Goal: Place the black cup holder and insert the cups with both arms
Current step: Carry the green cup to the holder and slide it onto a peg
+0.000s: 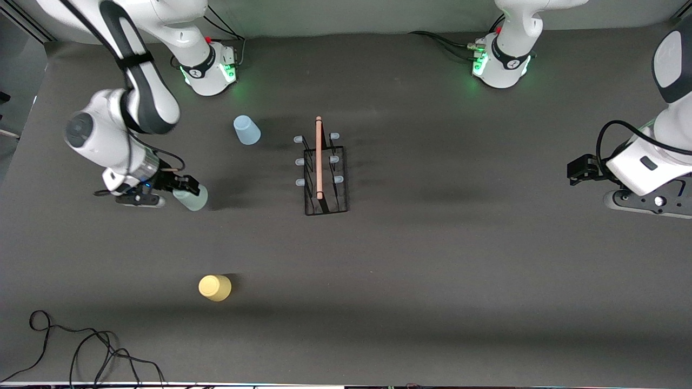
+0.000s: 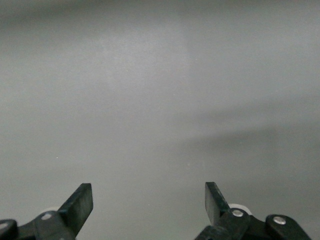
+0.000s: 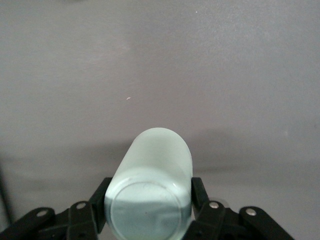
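Observation:
I should let go of the pale green cup, now held low over the table, with my right gripper on the black cup holder's peg [image 1: 303, 149] that is nearest the light blue cup.
The black cup holder [image 1: 326, 178] stands mid-table with its wooden rod handle [image 1: 319, 156] on top and nothing on its pegs. My right gripper [image 1: 186, 190] is shut on the pale green cup [image 1: 193, 199] [image 3: 155, 170], low over the table toward the right arm's end; its fingers [image 3: 198, 192] clamp the cup near its base. The light blue cup [image 1: 246, 130] stands between the holder and the right arm's base. The yellow cup [image 1: 215, 287] stands nearer the front camera. My left gripper [image 1: 579, 169] [image 2: 148, 192] waits open over bare table at the left arm's end.
Loose black cables [image 1: 81, 351] lie by the table's near edge toward the right arm's end. The two arm bases [image 1: 212, 67] [image 1: 500, 62] stand along the table's back edge. Grey tabletop [image 1: 459, 270] spreads around the holder.

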Controlling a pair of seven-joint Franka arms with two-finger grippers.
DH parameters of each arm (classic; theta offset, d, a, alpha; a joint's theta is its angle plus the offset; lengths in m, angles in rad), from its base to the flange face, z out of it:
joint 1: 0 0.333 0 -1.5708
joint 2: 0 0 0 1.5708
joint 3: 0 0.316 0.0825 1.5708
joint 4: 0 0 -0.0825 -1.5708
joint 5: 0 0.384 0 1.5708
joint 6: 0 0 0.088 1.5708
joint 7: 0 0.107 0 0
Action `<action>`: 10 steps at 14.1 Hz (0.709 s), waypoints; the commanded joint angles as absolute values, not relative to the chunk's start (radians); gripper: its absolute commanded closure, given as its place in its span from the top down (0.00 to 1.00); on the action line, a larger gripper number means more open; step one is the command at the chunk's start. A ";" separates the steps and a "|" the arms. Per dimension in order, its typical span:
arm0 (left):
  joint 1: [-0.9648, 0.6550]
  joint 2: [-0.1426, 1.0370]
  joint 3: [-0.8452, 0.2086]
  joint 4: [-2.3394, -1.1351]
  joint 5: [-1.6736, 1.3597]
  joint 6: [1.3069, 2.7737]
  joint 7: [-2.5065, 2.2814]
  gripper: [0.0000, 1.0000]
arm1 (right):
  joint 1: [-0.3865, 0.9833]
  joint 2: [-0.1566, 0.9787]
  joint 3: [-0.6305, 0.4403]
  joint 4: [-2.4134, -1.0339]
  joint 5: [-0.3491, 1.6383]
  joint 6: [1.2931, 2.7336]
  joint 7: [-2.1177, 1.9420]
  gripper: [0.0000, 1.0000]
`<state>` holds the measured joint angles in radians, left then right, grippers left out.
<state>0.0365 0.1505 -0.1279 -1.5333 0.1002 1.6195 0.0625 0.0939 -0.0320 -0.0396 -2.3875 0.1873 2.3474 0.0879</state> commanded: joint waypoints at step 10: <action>-0.003 0.071 0.012 -1.669 -0.012 1.681 0.071 1.00 | 0.644 -0.087 -0.020 -2.247 0.206 2.203 1.035 0.00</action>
<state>0.0178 0.1046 -0.0089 -1.6442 -0.0136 1.6826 0.0723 0.6043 -0.1100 -0.0080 -2.2750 0.1933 2.2173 0.9603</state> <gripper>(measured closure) 0.000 0.326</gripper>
